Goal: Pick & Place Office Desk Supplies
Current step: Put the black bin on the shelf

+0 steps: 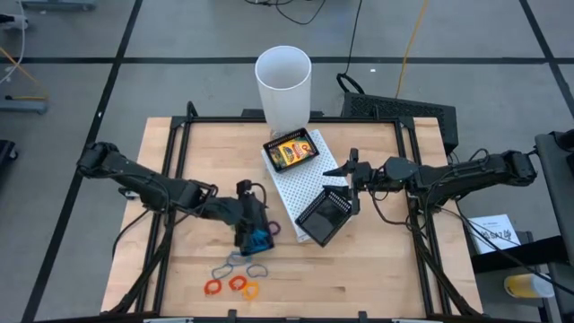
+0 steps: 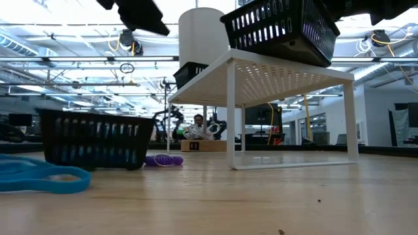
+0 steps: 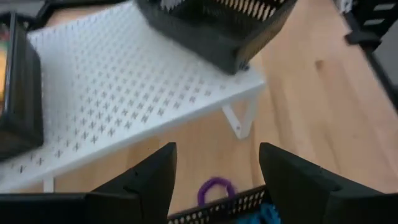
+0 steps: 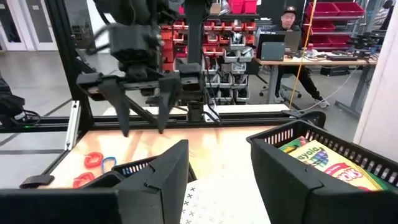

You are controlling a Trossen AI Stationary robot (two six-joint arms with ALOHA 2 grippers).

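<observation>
The small black basket's far rim (image 1: 257,218), the one facing the crayon boxes, will be gripped by my left gripper, with the blue rubber bands inside the basket.
A black mesh basket (image 1: 291,150) holding yellow-and-green crayon boxes (image 4: 320,158) rests on a white perforated shelf (image 1: 300,184). A second black basket (image 1: 325,215) sits tilted on the shelf's near right corner. A small black basket (image 1: 256,238) with blue rubber bands (image 2: 39,177) stands on the table. Loose bands lie on the wood: purple (image 3: 216,188), grey and blue (image 1: 240,266), red and orange (image 1: 233,286). My left gripper (image 1: 246,213) (image 3: 217,180) hovers open over the small basket. My right gripper (image 1: 344,184) (image 4: 221,180) is open above the shelf, between the two baskets.
A tall white cup (image 1: 283,82) stands behind the shelf at the table's far edge. A black frame (image 1: 184,135) runs around the wooden top. Bare wood lies right of the loose bands near the front edge (image 1: 359,278). A person sits at a desk (image 4: 287,25) far behind.
</observation>
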